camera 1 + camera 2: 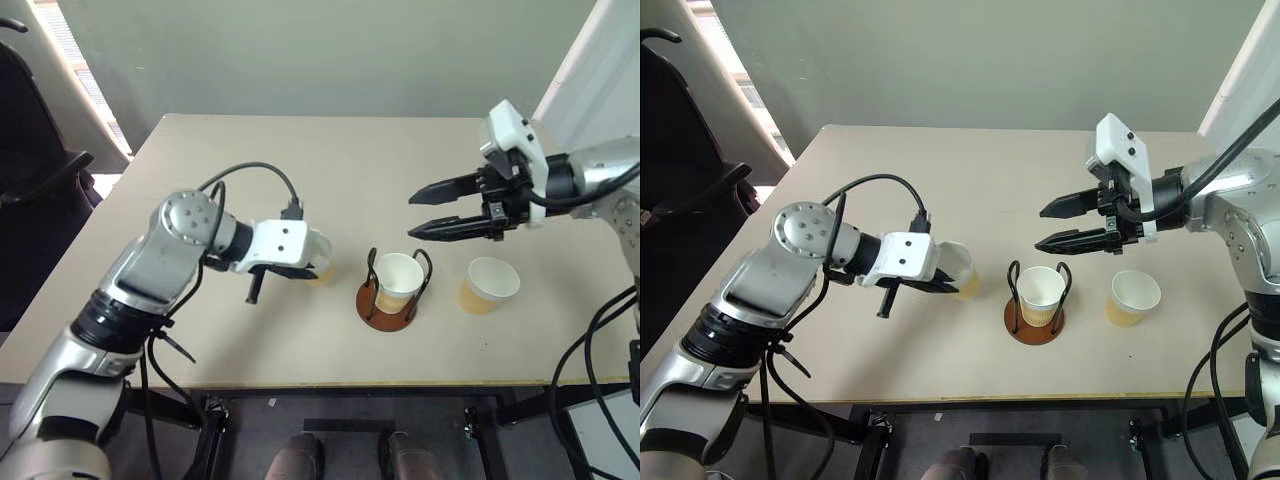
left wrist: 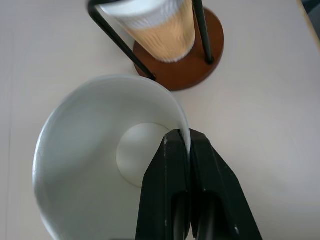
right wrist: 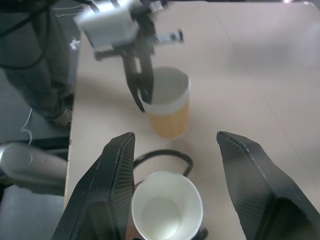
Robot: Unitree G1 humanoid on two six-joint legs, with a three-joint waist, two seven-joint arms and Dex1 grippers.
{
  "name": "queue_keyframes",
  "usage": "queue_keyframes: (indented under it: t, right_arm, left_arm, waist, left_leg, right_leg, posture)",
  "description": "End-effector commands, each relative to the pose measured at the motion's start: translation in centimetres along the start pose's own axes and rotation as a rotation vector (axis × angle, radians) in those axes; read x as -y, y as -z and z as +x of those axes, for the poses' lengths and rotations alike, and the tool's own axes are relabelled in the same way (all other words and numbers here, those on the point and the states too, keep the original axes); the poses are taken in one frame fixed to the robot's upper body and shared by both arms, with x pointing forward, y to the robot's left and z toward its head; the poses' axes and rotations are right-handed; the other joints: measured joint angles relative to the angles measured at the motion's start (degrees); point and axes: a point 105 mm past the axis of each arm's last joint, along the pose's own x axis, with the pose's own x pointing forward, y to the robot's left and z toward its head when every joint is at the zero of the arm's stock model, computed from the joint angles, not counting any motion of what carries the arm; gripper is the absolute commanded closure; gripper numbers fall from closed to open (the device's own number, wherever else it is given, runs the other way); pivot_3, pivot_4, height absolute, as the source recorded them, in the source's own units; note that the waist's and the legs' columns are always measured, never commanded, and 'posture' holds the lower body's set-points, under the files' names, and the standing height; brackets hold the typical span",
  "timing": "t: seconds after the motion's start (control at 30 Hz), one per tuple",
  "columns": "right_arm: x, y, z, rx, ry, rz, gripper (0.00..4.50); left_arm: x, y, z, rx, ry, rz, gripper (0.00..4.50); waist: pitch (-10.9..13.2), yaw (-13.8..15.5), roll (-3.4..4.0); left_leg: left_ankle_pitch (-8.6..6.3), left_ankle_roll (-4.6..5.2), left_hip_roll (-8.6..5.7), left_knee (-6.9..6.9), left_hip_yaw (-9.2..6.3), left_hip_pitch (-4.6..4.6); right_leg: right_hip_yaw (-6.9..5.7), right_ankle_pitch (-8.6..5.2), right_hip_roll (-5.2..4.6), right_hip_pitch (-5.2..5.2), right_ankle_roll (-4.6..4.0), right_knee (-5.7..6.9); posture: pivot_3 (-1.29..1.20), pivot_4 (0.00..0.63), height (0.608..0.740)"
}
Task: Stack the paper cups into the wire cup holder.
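I should let go of my left gripper's paper cup inside the paper cup standing (image 1: 401,272) (image 2: 139,7) between the black loops of the wire holder.
The wire cup holder (image 1: 385,311) stands mid-table on its reddish-brown base, with one paper cup (image 1: 397,280) upright inside its black loops. Just left of it is a second paper cup (image 1: 958,268). My left gripper (image 2: 187,145) is shut on that cup's near rim, one finger inside and one outside. Whether this cup rests on the table I cannot tell. A third paper cup (image 1: 490,285) stands upright on the table right of the holder. My right gripper (image 1: 413,215) hangs open and empty above the holder, slightly to its right, pointing left.
The beige table (image 1: 300,170) has bare room behind the holder, and its front edge runs close below the cups. A black chair (image 1: 30,150) stands off the table's left side. A white panel (image 1: 590,70) leans at the far right.
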Motion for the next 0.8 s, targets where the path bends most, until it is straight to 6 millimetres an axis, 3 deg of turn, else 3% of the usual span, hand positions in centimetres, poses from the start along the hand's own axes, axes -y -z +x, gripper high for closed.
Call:
queue_keyframes:
  t: [0.03,0.23,0.4,0.6,0.8]
  right_arm:
    - [0.1,-0.4,-1.8,0.031,0.077,-0.006,1.82]
    - [-1.1,1.7,-3.7,-0.023,0.131,0.09,1.82]
    - [-2.4,2.6,-4.9,-0.092,0.164,0.097,1.82]
    - [-4.9,1.6,-5.6,-0.153,0.128,0.053,1.82]
    - [-5.6,0.3,-6.3,-0.169,0.157,0.017,1.82]
  left_arm:
    - [-0.7,-2.9,-2.2,0.085,-0.004,0.031,4.48]
    - [-1.5,-5.9,-4.3,0.162,0.054,0.052,4.48]
    - [-2.3,-7.7,-4.5,0.203,0.098,0.097,4.48]
    - [-2.5,-9.2,-3.0,0.251,0.18,0.167,4.48]
    - [-3.3,-10.1,-0.8,0.291,0.232,0.214,4.48]
  waist:
    - [0.0,0.04,0.0]
    - [0.0,0.37,0.0]
    - [0.0,0.42,0.0]
    - [0.0,0.39,0.01]
    - [0.01,0.44,-0.01]
  left_leg:
    - [0.0,-0.01,0.0,0.03,0.0,-0.05]
    - [0.01,-0.04,0.0,0.16,0.05,-0.21]
    - [-0.01,-0.02,-0.01,0.17,0.09,-0.2]
    - [-0.1,0.16,-0.02,0.19,0.12,-0.21]
    - [-0.11,0.17,-0.05,0.26,0.16,-0.24]
  right_leg:
    - [0.0,0.01,0.0,0.0,0.01,-0.01]
    - [0.0,0.02,-0.02,-0.01,0.1,-0.09]
    - [0.03,0.02,-0.04,-0.01,0.19,-0.09]
    - [0.07,0.07,-0.04,0.0,0.38,-0.12]
    - [0.13,0.02,-0.05,0.04,0.74,-0.19]
  posture:
    - [0.0,0.15,0.74]
    - [0.0,0.15,0.74]
    - [0.0,0.15,0.74]
    - [0.0,0.15,0.74]
    - [0.0,0.15,0.74]
